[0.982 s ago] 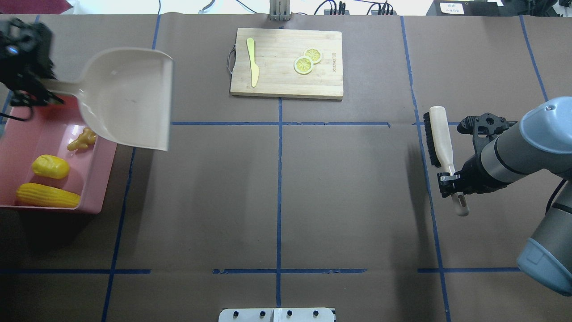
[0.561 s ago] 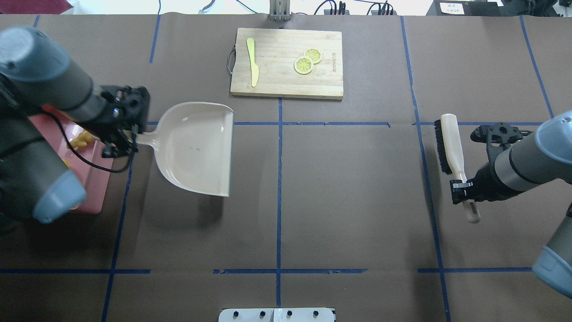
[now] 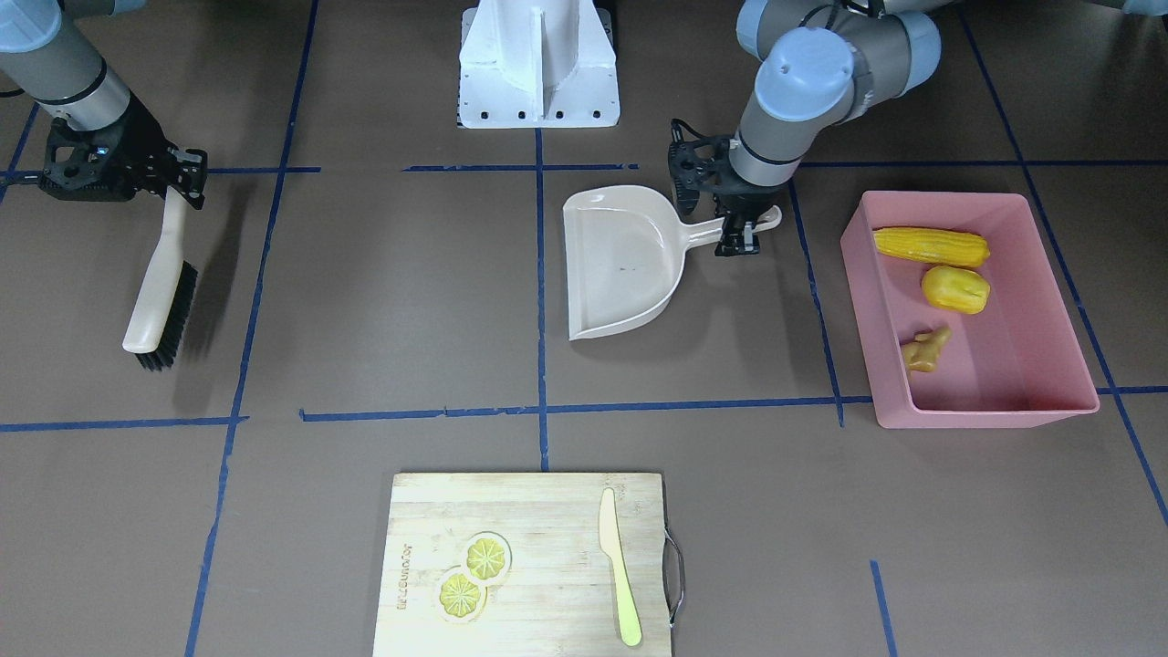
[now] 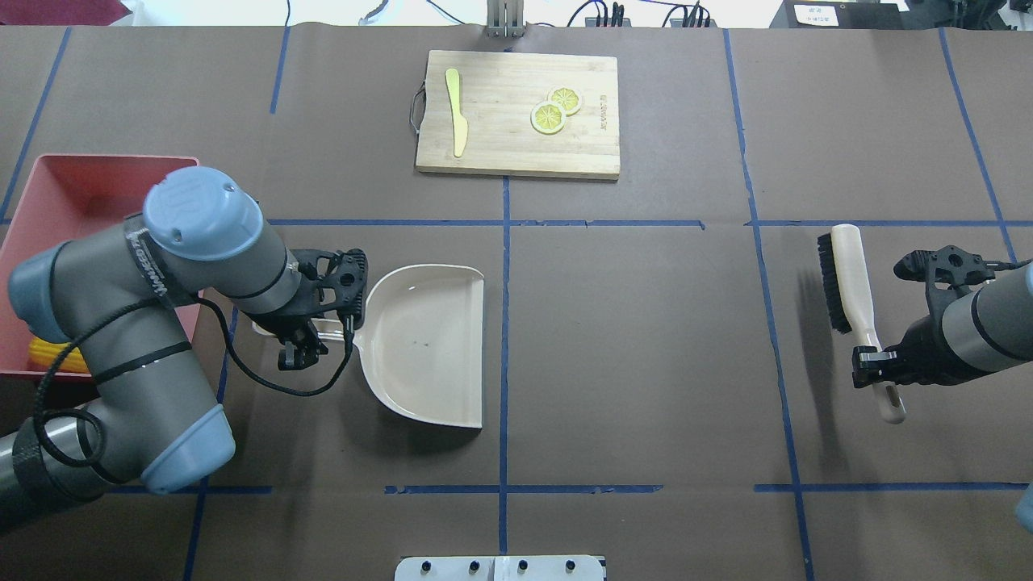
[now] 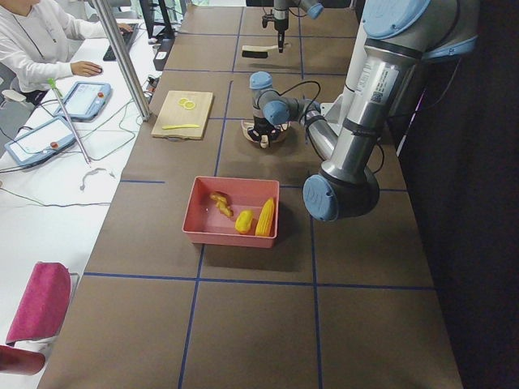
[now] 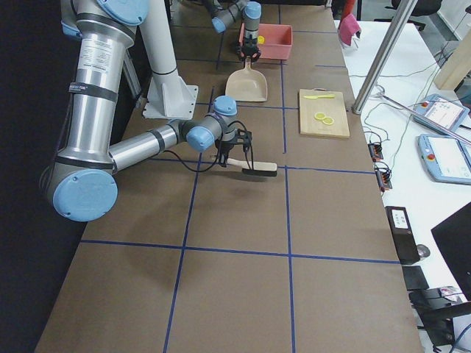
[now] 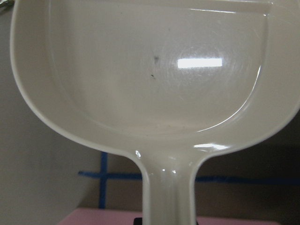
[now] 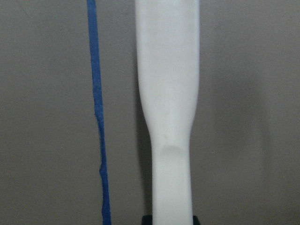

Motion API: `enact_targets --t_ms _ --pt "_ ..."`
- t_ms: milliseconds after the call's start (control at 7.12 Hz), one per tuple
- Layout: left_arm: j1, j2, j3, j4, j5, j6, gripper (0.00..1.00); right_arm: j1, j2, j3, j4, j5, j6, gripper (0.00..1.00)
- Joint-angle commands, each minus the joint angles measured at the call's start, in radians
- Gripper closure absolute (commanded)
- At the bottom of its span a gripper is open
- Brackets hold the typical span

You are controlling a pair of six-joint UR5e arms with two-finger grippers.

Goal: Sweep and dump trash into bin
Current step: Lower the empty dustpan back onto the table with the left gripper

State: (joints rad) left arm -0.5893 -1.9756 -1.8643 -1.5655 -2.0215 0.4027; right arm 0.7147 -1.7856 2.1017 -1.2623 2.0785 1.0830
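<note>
Next, I release the brush from my right gripper on the bare table cover (image 3: 137, 265) (image 8: 234, 86) between the blue cross lines, beside the long tape.
The pink bin (image 3: 985, 415) stands at the table's left end and holds the trash: a corn cob (image 3: 931, 245), a lumpy yellow potato-like piece (image 3: 955, 288) and a tan ginger root (image 3: 923, 350). In the overhead view my left arm hides most of the bin (image 4: 73, 173). My left gripper (image 4: 311, 335) is shut on the handle of the empty beige dustpan (image 4: 428, 355), which is low over the table to the right of the bin. My right gripper (image 4: 876, 363) is shut on the handle of a black-bristled brush (image 4: 843, 274) at the far right.
A wooden cutting board (image 4: 516, 113) at the far edge carries a pale yellow knife (image 4: 456, 109) and two lemon slices (image 4: 553, 113). The robot's white base (image 3: 538, 64) stands at the near edge. Blue tape lines cross the brown table cover.
My left arm has carried the dustpan from above the bin to the right and toward the robot, lower down. My right arm has drawn the brush further right and nearer the robot.
</note>
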Motion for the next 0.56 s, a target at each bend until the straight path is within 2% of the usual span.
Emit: enact_targets --t_ms 0,281,421 --pt "0.019 -0.017 0.028 -0.007 0.013 -0.004 0.89 0.0 -0.017 0.0 0.007 -0.001 -0.003 0.99" --pt "0.016 -0.037 0.037 -0.01 0.015 0.004 0.78 -0.001 -0.017 -0.003 0.008 -0.003 -0.005 0.98" --pt "0.013 -0.039 0.036 -0.014 0.07 0.008 0.71 -0.001 -0.017 -0.008 0.008 -0.003 -0.006 0.98"
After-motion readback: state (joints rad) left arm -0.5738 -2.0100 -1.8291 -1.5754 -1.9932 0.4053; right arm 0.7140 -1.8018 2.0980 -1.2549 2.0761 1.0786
